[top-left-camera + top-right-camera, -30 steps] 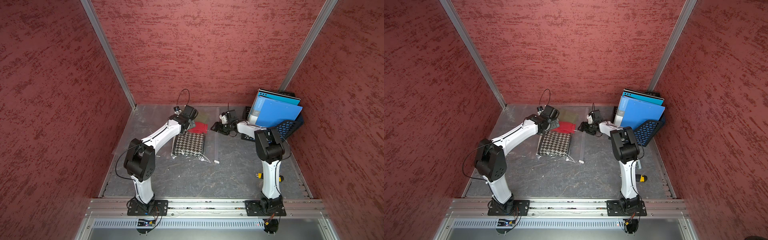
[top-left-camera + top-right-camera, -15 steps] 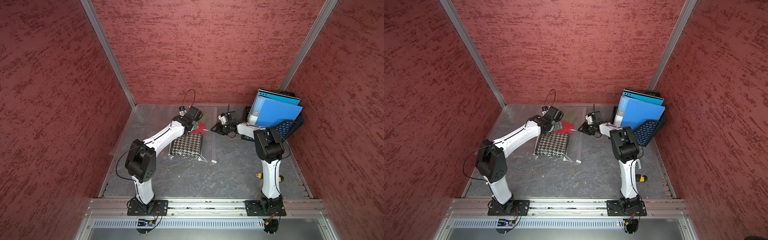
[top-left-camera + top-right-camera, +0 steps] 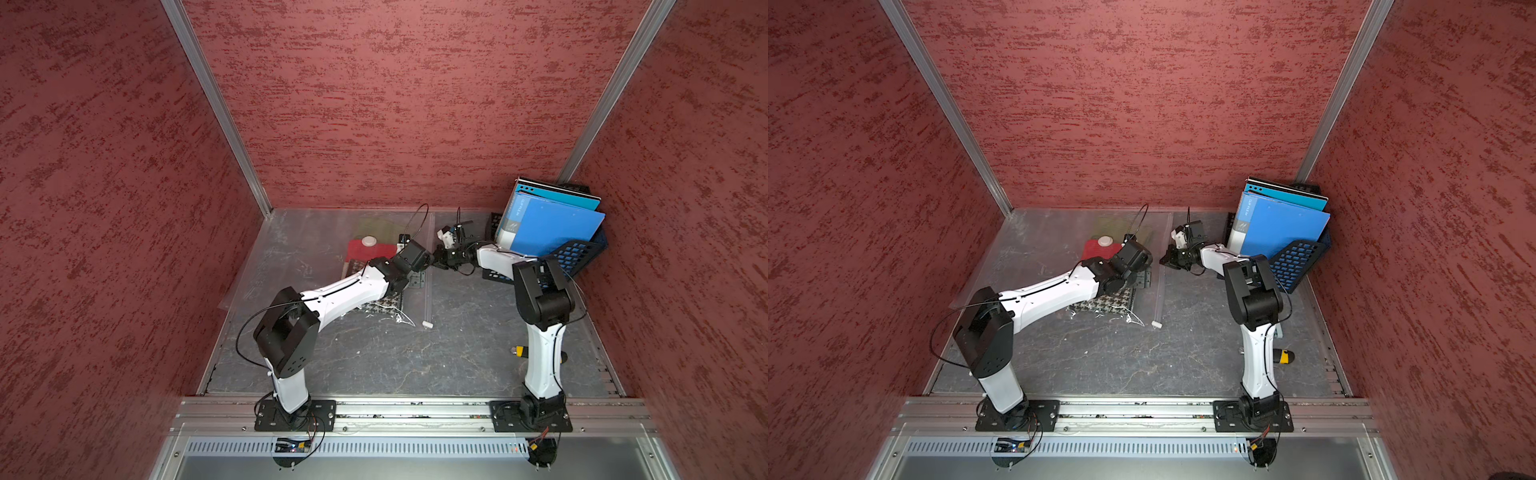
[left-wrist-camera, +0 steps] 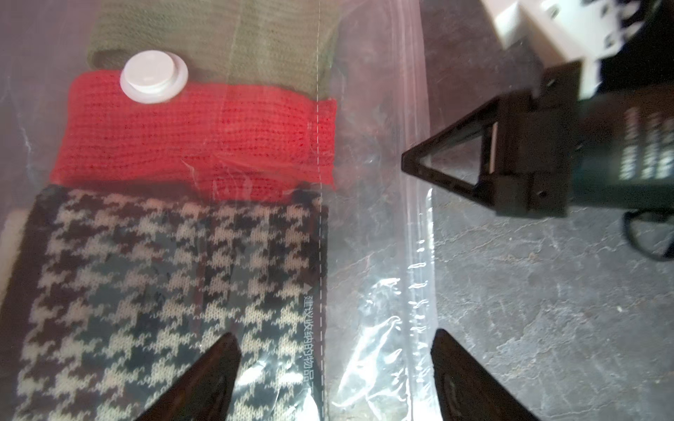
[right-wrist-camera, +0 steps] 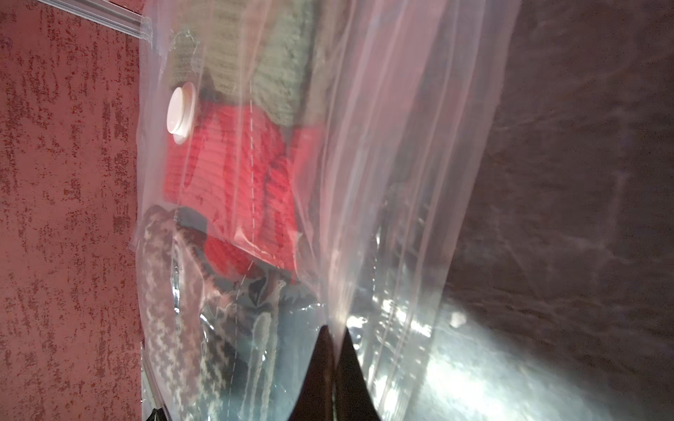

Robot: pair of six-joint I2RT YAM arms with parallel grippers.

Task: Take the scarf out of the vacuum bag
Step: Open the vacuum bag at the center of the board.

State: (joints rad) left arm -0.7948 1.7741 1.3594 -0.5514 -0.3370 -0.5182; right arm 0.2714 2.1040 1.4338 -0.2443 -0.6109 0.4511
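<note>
The edge of the vacuum bag lies flat under the robot's open left gripper, so that left gripper should come in beside the right gripper and pinch the raised film [image 5: 338, 287].
The clear vacuum bag [image 3: 299, 249] [image 3: 1038, 253] lies flat at the back of the table, with its white valve cap [image 4: 153, 76] on top. Inside lie three folded knit scarves: houndstooth [image 4: 146, 291], red [image 4: 182, 138] and olive [image 4: 237, 32]. The zip strip [image 3: 427, 291] runs along the bag's right edge down to the white slider clip [image 3: 427, 325]. My right gripper [image 5: 335, 331] [image 3: 436, 259] is shut on the bag's film at that edge and holds it raised. My left gripper [image 4: 333, 337] [image 3: 417, 277] hangs open over the same edge, one finger above the houndstooth scarf, the other past the zip strip.
Blue folders [image 3: 548, 224] lean in a blue mesh rack [image 3: 575, 253] at the back right corner, just behind my right arm. A small yellow-and-black object [image 3: 1283, 356] lies by the right arm's base. Red walls close in three sides.
My right gripper has closed on the bag's film. My left arm swung right from above the houndstooth scarf to the zip edge, its jaws narrowing a little.
</note>
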